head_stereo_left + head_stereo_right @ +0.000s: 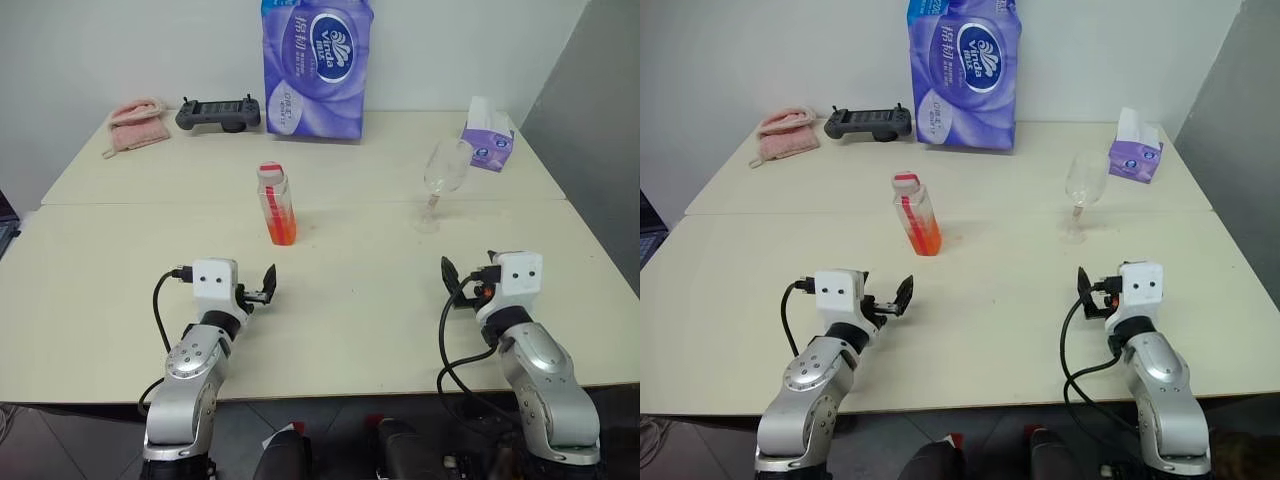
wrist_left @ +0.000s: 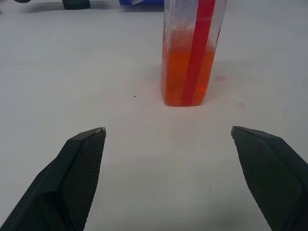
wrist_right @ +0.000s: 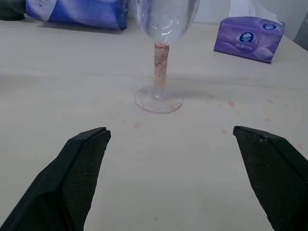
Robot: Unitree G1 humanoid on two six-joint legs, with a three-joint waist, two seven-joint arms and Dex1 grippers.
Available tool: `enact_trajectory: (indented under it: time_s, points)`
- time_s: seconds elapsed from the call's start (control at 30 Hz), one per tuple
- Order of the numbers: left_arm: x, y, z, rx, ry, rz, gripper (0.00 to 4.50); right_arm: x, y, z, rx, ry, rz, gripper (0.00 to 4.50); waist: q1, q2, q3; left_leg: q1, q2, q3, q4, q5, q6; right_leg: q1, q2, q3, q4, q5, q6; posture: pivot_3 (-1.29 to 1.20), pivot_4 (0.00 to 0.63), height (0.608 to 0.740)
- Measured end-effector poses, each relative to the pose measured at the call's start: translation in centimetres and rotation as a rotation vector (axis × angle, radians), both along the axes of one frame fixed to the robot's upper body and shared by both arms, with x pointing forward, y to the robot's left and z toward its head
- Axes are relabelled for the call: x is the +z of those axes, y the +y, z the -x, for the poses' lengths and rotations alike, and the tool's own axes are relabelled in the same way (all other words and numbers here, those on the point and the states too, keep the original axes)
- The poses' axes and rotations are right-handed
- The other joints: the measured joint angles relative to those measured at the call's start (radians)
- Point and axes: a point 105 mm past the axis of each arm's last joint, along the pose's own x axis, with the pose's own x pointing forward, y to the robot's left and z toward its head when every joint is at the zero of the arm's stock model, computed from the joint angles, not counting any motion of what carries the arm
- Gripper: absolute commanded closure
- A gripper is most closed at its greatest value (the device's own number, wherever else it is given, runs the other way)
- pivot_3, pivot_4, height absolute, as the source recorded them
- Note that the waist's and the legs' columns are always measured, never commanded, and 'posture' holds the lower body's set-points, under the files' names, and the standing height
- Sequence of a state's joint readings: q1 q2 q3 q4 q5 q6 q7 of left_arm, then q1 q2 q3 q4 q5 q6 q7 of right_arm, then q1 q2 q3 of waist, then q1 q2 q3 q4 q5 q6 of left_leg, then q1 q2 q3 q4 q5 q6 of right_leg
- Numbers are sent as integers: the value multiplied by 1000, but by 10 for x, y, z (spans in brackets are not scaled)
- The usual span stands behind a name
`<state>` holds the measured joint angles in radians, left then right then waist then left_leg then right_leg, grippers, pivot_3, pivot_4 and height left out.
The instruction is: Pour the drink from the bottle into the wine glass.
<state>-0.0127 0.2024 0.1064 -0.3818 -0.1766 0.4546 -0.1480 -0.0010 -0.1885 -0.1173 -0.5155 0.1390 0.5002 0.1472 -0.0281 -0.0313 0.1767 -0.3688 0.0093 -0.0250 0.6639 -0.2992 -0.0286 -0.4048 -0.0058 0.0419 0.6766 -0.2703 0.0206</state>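
Note:
The upper part of the bottle (image 1: 274,197) sits just below the pinkish cap and above most of the orange-red drink. Next, my left gripper closes around it there.
The bottle (image 1: 276,205) stands upright in the middle of the table, with a red label strip and a pinkish cap. The orange-red drink (image 2: 185,79) fills about its lower half. The wine glass (image 1: 442,180) stands upright to the right of the bottle, and its bowl looks empty. My left gripper (image 2: 168,130) is open, level above the table, a short way in front of the bottle. My right gripper (image 3: 172,129) is open too, facing the glass's stem and foot (image 3: 159,100) from a short distance. Neither gripper touches anything.
At the table's back are a tall purple tissue pack (image 1: 317,65), a black controller (image 1: 218,113) and a pink cloth (image 1: 135,123). A small purple tissue box (image 1: 488,145) sits behind the glass. Faint red spots (image 3: 231,103) mark the table (image 1: 350,300) near the glass.

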Motion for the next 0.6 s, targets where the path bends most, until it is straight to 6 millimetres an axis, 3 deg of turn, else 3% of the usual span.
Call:
enact_trajectory:
  time_s: [0.6]
  points:
    - [9, -5, -5, -14, -31, 15, 58, 3, -1, 0, -12, -16, -3, 0, 0, 0, 0, 0, 0, 0, 0, 0, 0, 0, 0, 0, 0, 0, 0, 0, 150, 740]
